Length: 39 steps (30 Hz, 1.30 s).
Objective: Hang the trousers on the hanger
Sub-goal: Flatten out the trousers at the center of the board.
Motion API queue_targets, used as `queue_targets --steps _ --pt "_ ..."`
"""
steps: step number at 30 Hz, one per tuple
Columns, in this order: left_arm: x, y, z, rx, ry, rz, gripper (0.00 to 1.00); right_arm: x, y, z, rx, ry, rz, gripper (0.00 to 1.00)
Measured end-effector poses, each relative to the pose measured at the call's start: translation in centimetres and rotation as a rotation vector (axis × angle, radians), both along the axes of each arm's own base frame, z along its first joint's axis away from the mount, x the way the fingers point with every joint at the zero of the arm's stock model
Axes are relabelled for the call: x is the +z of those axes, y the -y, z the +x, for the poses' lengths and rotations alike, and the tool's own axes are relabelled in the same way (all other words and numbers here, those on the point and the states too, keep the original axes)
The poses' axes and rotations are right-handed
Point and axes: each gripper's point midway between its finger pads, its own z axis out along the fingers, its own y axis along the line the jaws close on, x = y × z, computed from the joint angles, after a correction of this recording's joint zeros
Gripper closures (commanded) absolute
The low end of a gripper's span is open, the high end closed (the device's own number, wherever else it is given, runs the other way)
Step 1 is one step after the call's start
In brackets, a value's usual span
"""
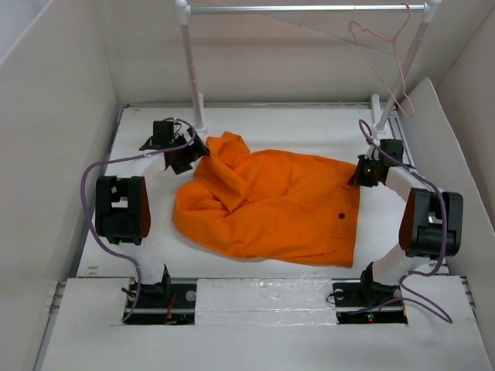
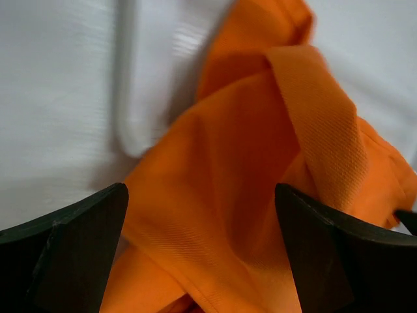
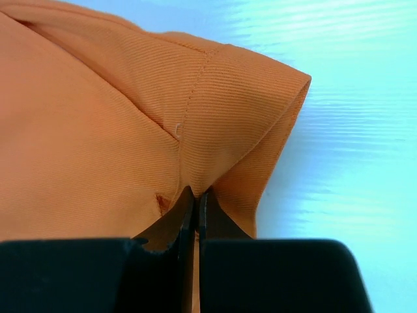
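Note:
The far trouser leg lies folded over, so the robot's left gripper needs to grab its folded end (image 1: pixel 216 161) and pull the leg straight before the trousers go on the hanger.
The orange trousers (image 1: pixel 271 205) lie spread on the white table, waistband to the right, legs folded at the far left. The thin pale pink hanger (image 1: pixel 383 58) hangs from the silver rail at the back right. My left gripper (image 1: pixel 188 153) is open over the folded leg ends; in the left wrist view its black fingers (image 2: pixel 78 241) stand wide apart with orange cloth (image 2: pixel 221 195) between them. My right gripper (image 1: pixel 363 171) is shut on the waistband's far corner; in the right wrist view its jaws pinch the cloth (image 3: pixel 195 130) at the gripper (image 3: pixel 196 195).
A silver rail (image 1: pixel 305 9) on two white posts (image 1: pixel 192 69) spans the back of the table. White walls enclose the table (image 1: pixel 271 286) on the left, back and right. The left post's base stands close to my left gripper.

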Motion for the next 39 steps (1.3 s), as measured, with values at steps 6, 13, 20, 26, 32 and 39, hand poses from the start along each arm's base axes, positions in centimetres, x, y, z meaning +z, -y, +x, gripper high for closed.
queue_targets --steps 6,13,20,26,32,39 --pt "2.7 4.3 2.0 -0.16 0.14 -0.171 0.16 4.7 2.7 0.5 -0.026 0.106 -0.056 1.0" --pt "-1.0 6.5 3.1 -0.192 0.073 -0.246 0.9 7.6 2.7 0.0 -0.017 0.166 -0.077 1.0" --pt "1.4 7.1 2.6 -0.178 0.128 -0.277 0.4 11.2 1.2 -1.0 0.025 0.249 -0.094 1.0" --pt "6.6 4.5 -0.4 -0.073 0.224 -0.246 0.13 11.1 0.9 -1.6 0.052 0.231 -0.105 1.0" --pt "9.7 5.7 3.6 -0.094 0.286 -0.155 0.13 11.6 0.5 -2.0 0.068 0.242 -0.103 1.0" --pt "1.7 8.0 6.3 -0.125 0.082 0.038 0.24 13.1 -0.2 -2.8 0.091 0.276 -0.101 1.0"
